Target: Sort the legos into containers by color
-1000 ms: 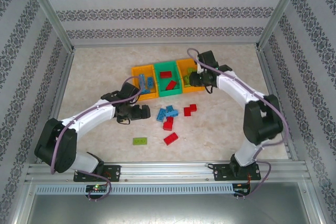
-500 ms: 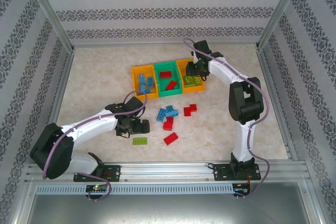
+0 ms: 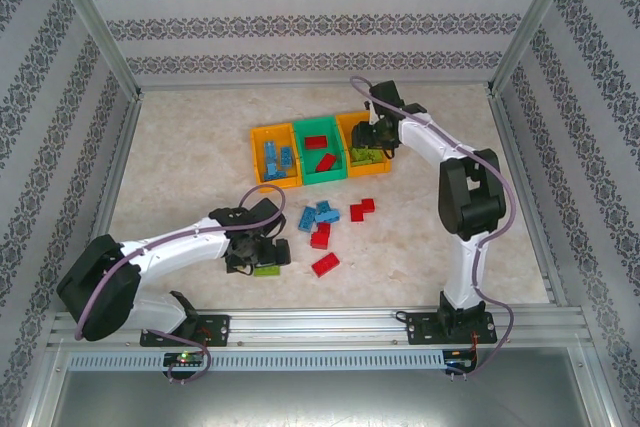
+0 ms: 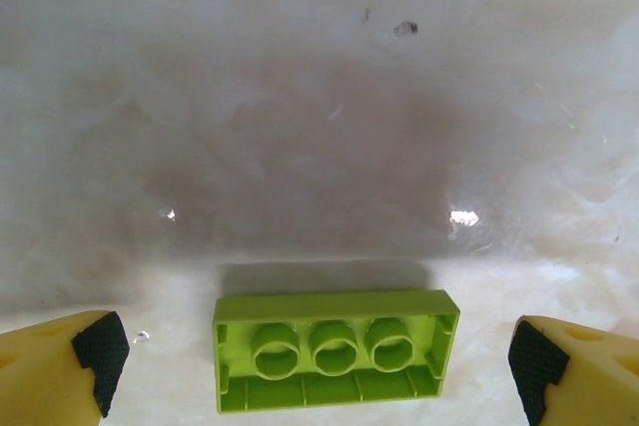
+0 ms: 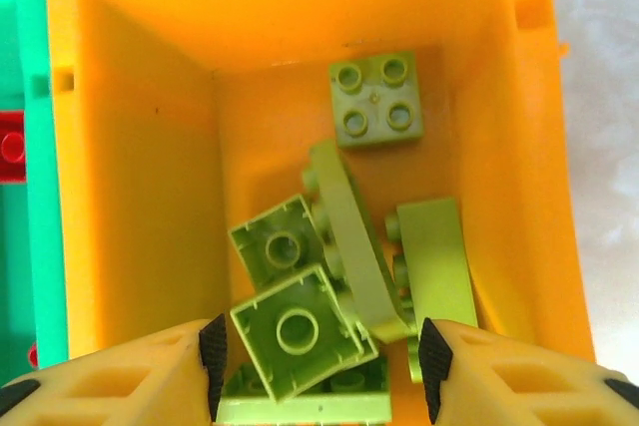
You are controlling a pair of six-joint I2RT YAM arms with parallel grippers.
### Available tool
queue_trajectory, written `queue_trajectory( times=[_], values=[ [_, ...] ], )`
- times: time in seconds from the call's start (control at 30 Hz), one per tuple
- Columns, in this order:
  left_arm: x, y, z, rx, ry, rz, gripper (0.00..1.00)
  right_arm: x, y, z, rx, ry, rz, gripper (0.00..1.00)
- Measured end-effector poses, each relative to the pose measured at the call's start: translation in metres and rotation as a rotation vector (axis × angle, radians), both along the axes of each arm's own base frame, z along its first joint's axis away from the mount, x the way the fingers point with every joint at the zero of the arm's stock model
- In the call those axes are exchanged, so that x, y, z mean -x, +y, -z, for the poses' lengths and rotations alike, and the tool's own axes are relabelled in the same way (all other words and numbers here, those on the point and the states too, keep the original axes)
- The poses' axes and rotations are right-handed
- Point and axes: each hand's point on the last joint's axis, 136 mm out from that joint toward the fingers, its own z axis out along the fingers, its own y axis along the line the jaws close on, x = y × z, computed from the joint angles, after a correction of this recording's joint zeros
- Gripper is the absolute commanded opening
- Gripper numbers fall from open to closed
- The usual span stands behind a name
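My left gripper's lime lego is far from the orange container of lime legos, so my right gripper needs to take the container's outside (image 5: 544,187) and move it closer.
A lime green lego (image 4: 334,351) lies upside down on the table, its hollow underside facing up. My left gripper (image 4: 315,366) stands open around it, one pad on each side and both clear of it; from above the left gripper (image 3: 262,253) hangs over this lego (image 3: 266,269). My right gripper (image 5: 321,356) is open above the right orange container (image 5: 140,197), which holds several lime legos (image 5: 374,102). A square lime lego (image 5: 298,334) lies between the pads, untouched. The right gripper (image 3: 372,140) also shows from above.
The left orange container (image 3: 253,152) holds blue legos and the green container (image 3: 322,179) holds red ones. Loose blue legos (image 3: 318,214) and red legos (image 3: 320,235) (image 3: 325,264) (image 3: 361,210) lie mid-table, right of my left gripper.
My left gripper has travelled toward the near edge and come down over the lime lego on the table. My right gripper swung over the right orange container and has come down there.
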Motion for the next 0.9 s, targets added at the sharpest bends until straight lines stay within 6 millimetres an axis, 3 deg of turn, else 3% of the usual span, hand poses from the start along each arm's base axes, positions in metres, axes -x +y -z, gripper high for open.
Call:
queue_trajectory(
  times=[0.13, 0.23, 0.37, 0.6, 0.73, 0.9],
  values=[
    [0.004, -0.002, 0.004, -0.009, 0.014, -0.002, 1.0, 0.012, -0.006, -0.017, 0.003, -0.032, 0.007, 0.64],
    [0.007, -0.002, 0.009, -0.021, 0.029, -0.004, 1.0, 0.013, -0.015, -0.036, 0.016, -0.087, 0.03, 0.65],
    [0.009, -0.002, 0.014, -0.032, 0.042, -0.01, 0.99, 0.013, -0.033, -0.045, 0.027, -0.123, 0.073, 0.65],
    [0.01, -0.001, 0.016, -0.047, 0.043, -0.01, 0.96, 0.008, -0.059, -0.024, 0.051, -0.094, 0.121, 0.61],
    [0.01, 0.001, 0.018, -0.063, 0.045, -0.013, 0.91, 0.008, -0.057, 0.001, 0.061, -0.044, 0.104, 0.53],
    [0.01, 0.003, 0.019, -0.077, 0.047, -0.014, 0.88, 0.01, -0.048, 0.013, 0.059, -0.021, 0.068, 0.5]
  ],
)
